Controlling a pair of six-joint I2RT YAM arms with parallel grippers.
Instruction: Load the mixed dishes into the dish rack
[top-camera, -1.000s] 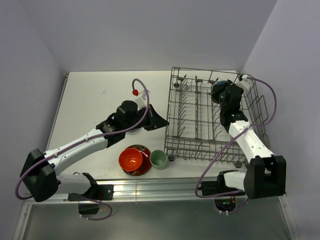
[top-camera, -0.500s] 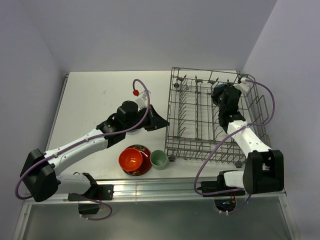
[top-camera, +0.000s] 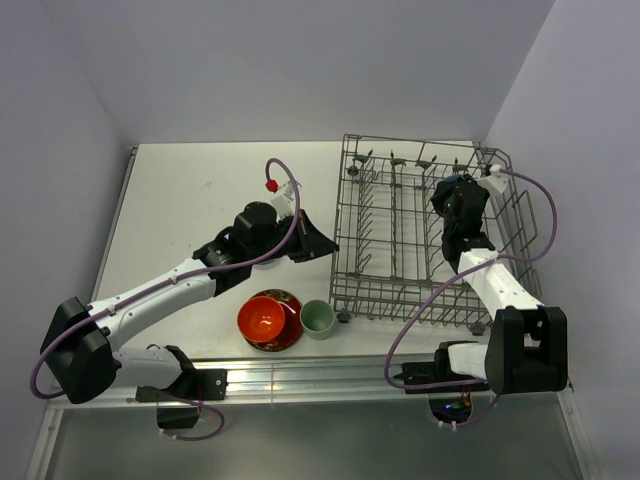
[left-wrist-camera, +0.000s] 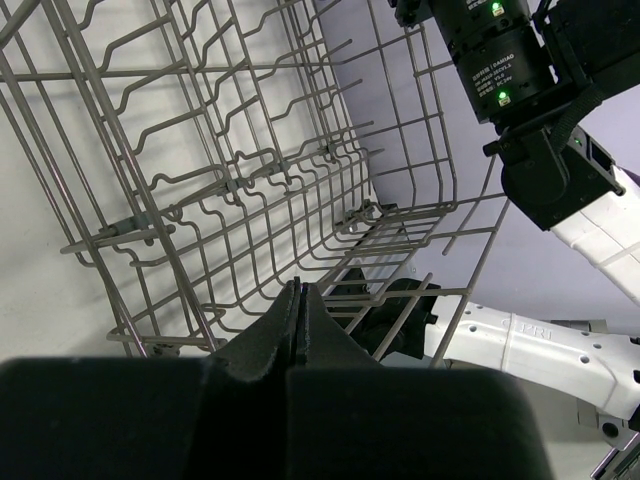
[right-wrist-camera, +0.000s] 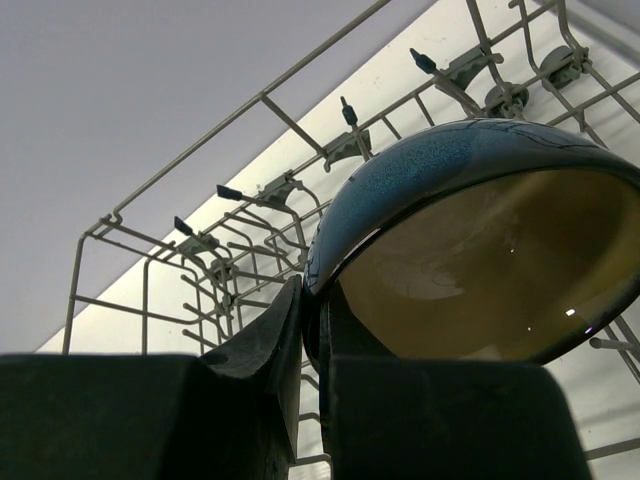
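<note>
The blue bowl will go on the wires (top-camera: 458, 197) near the dish rack's far corner, from my right gripper.
The dish rack (top-camera: 390, 250) is a grey wire basket on the right of the table. My right gripper (top-camera: 452, 200) is inside its far right part, shut on the rim of the blue bowl (top-camera: 441, 190). In the right wrist view the bowl (right-wrist-camera: 430, 170) is tilted on edge above the tines, its tan inside facing the camera, held by the gripper (right-wrist-camera: 315, 300). My left gripper (top-camera: 328, 245) is shut and empty just outside the rack's left wall (left-wrist-camera: 250, 180). The orange-red bowl (top-camera: 264, 318) sits on the red patterned plate (top-camera: 288, 300); the pale green cup (top-camera: 318, 318) stands beside them. The dark brown bowl is not visible.
The plate, bowl and cup stand near the table's front edge, just left of the rack's near left wheel (top-camera: 343, 315). My left forearm (top-camera: 170, 290) lies across the table's left half. The right arm (left-wrist-camera: 510, 70) shows through the rack wires in the left wrist view.
My right gripper has moved a little to the right inside the rack with the blue bowl. The left arm has not moved.
</note>
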